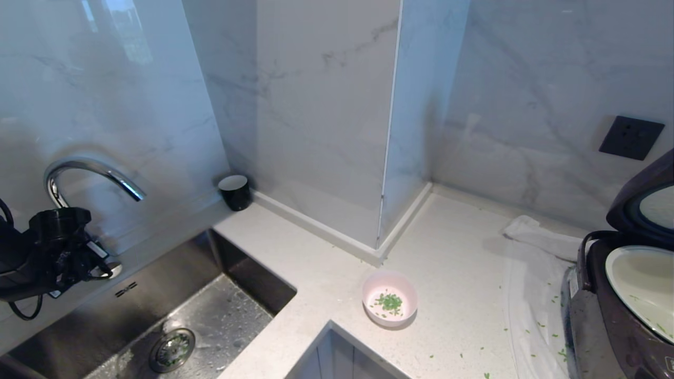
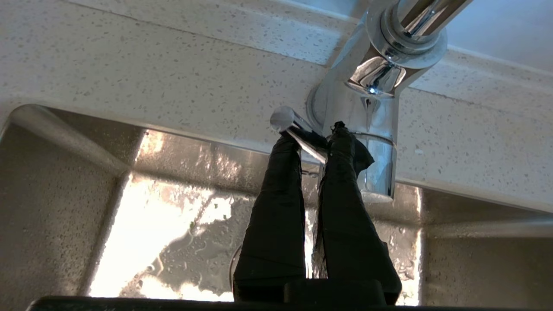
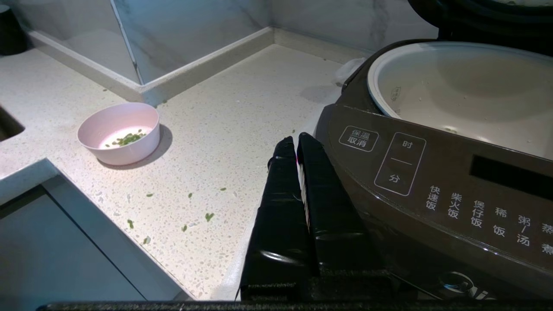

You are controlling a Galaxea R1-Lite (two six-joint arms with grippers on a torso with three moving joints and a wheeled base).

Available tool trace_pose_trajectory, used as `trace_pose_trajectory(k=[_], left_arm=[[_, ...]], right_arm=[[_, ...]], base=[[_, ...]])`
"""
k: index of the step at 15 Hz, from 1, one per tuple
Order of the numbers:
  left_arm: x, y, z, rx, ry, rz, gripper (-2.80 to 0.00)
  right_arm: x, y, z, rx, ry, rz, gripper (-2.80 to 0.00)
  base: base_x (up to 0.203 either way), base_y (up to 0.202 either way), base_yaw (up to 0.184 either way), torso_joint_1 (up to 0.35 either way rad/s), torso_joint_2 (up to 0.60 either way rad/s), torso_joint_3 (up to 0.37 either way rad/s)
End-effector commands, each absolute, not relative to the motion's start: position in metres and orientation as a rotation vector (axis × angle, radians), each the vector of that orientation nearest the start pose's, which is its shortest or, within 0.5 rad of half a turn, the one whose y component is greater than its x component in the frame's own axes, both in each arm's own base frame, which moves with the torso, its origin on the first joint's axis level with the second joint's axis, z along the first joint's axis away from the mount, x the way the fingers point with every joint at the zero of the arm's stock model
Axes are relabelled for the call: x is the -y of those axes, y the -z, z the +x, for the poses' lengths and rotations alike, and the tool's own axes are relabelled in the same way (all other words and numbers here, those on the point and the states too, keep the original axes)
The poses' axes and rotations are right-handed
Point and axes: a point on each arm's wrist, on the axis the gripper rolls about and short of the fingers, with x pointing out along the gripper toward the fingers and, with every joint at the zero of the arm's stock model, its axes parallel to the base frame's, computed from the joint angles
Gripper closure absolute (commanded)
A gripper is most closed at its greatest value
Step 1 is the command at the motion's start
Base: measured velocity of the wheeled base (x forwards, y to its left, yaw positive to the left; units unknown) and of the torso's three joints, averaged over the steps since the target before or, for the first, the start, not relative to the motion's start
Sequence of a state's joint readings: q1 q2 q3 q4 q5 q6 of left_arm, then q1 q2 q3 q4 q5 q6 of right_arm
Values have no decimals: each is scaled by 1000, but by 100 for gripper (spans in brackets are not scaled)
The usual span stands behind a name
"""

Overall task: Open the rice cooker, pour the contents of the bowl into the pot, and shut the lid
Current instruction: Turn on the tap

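Note:
The faucet lever lies at a slant across my left gripper's fingers and sticks out past them. I need to open those fingers and close them around the lever's round end point(image 2: 281, 119).
The rice cooker point(image 1: 605, 326) point(image 3: 432, 181) stands at the far right with its lid point(image 1: 642, 205) raised. Its cream pot point(image 1: 640, 284) point(image 3: 466, 86) is uncovered. The pink bowl point(image 1: 389, 298) point(image 3: 119, 134) sits on the counter near the front edge and holds the green contents point(image 1: 390, 302) point(image 3: 127, 139). My left gripper point(image 1: 100, 266) point(image 2: 313, 134) is far off at the sink, shut on the faucet lever point(image 2: 286, 119). My right gripper point(image 3: 296, 142) is shut on nothing, low beside the cooker's front panel, and does not show in the head view.
A steel sink point(image 1: 174, 316) with a curved faucet point(image 1: 89, 173) fills the left. A black cup point(image 1: 235, 192) stands at the wall. A white cloth point(image 1: 532, 237) lies left of the cooker. Green bits point(image 1: 547, 326) are scattered on the counter. A tiled column juts out behind the bowl.

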State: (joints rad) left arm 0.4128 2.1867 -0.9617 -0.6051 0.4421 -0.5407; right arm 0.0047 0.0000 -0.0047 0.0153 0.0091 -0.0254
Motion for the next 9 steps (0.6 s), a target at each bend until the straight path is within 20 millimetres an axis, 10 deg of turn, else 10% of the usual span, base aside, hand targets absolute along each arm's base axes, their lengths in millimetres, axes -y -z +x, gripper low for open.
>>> trace_pose_trajectory(k=[1, 9], left_arm=[[-163, -52, 349, -382, -977, -483, 0], [-160, -49, 346, -397, -976, -482, 0]], right_arm=[[0, -75, -23, -11, -15, -26, 0], [0, -75, -23, -11, -15, -26, 0]], base=[[0, 0, 0, 0, 0, 0], [0, 0, 0, 0, 0, 0]])
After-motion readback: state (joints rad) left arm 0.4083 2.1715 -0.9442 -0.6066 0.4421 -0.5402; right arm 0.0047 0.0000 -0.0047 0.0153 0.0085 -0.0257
